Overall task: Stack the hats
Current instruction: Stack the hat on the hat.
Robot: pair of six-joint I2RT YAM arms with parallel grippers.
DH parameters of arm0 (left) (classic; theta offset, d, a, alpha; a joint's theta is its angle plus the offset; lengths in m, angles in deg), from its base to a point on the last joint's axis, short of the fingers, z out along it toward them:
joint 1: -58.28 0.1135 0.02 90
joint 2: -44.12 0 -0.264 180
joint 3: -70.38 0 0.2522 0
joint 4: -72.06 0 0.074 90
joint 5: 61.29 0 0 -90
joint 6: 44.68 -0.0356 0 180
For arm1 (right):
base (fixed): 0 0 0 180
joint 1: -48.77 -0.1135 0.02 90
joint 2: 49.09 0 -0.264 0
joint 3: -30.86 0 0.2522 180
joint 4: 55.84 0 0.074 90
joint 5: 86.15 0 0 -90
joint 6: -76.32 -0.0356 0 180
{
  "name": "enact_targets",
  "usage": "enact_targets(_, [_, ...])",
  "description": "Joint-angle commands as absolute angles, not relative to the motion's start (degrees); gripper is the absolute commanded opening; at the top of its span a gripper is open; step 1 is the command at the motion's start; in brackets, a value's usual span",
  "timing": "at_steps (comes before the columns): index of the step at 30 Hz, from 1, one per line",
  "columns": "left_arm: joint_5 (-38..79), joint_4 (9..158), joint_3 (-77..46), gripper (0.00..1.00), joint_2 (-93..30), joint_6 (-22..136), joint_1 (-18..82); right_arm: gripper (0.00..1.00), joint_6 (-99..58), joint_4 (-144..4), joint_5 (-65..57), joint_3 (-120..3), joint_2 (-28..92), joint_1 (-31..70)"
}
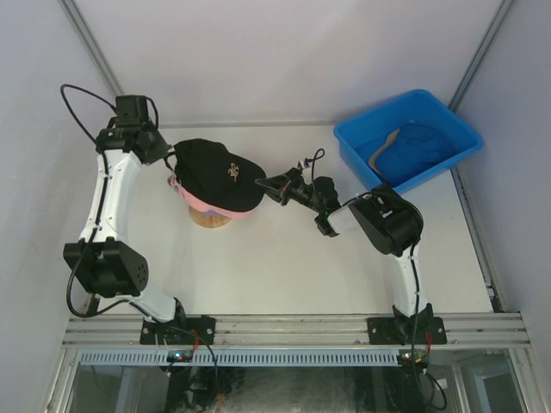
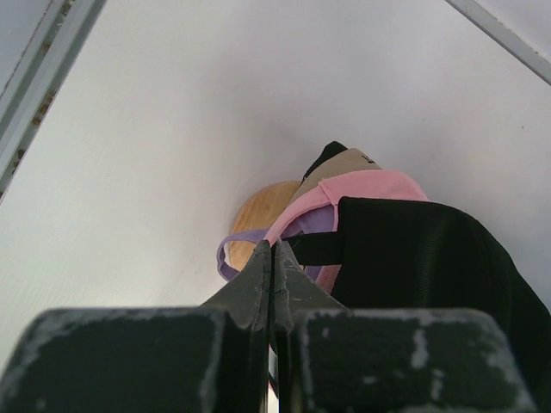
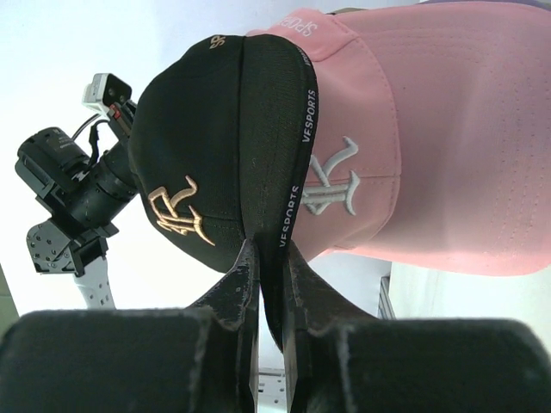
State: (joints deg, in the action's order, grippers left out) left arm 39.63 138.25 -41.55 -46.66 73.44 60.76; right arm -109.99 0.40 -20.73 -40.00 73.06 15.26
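Note:
Next, my right gripper lets go of the black hat on top of the pink hat (image 1: 211, 181) over the wooden stand.
A black hat (image 1: 215, 172) with a gold logo lies on top of a pink hat (image 1: 207, 205) on the wooden stand (image 1: 211, 221). My right gripper (image 1: 263, 183) is shut on the black hat's brim (image 3: 284, 172), with the pink hat (image 3: 448, 146) just behind it. My left gripper (image 2: 273, 245) is shut at the back of the pile, its tips against the black hat's strap (image 2: 318, 249). The black hat's strap is between its fingers. A purple strap (image 2: 237, 241) and a tan hat edge (image 2: 340, 163) peek out under the pink hat (image 2: 362, 185). A blue hat (image 1: 422, 146) lies in the bin.
The blue plastic bin (image 1: 349, 138) stands at the back right corner of the white table. Enclosure walls and metal rails run along the left, right and back sides. The left arm (image 1: 103, 198) curves along the table's left edge.

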Motion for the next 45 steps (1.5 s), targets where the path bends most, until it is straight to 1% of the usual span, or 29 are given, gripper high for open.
enact_targets(1, [45.54, 135.54, -39.85, 0.00, -46.09, 70.43, 61.99, 0.03, -108.53, -6.99, -18.48, -38.49, 76.18, 16.08])
enact_targets(10, [46.81, 136.09, -33.83, 0.00, -44.53, 69.77, 62.27, 0.03, -109.06, -10.70, -19.36, -39.76, 79.11, 15.66])
enact_targets(29, [45.70, 136.62, -28.75, 0.00, -44.94, 69.08, 62.69, 0.03, -103.95, -31.55, -22.79, -43.45, 78.43, 15.07])
enact_targets(35, [45.11, 136.39, -28.41, 0.00, -44.48, 69.47, 62.69, 0.03, -102.34, -33.71, -23.91, -43.19, 78.42, 14.34])
enact_targets(45, [42.88, 136.41, -29.19, 0.00, -45.34, 70.34, 62.69, 0.08, -98.44, -34.99, -26.00, -40.18, 77.67, 13.18])
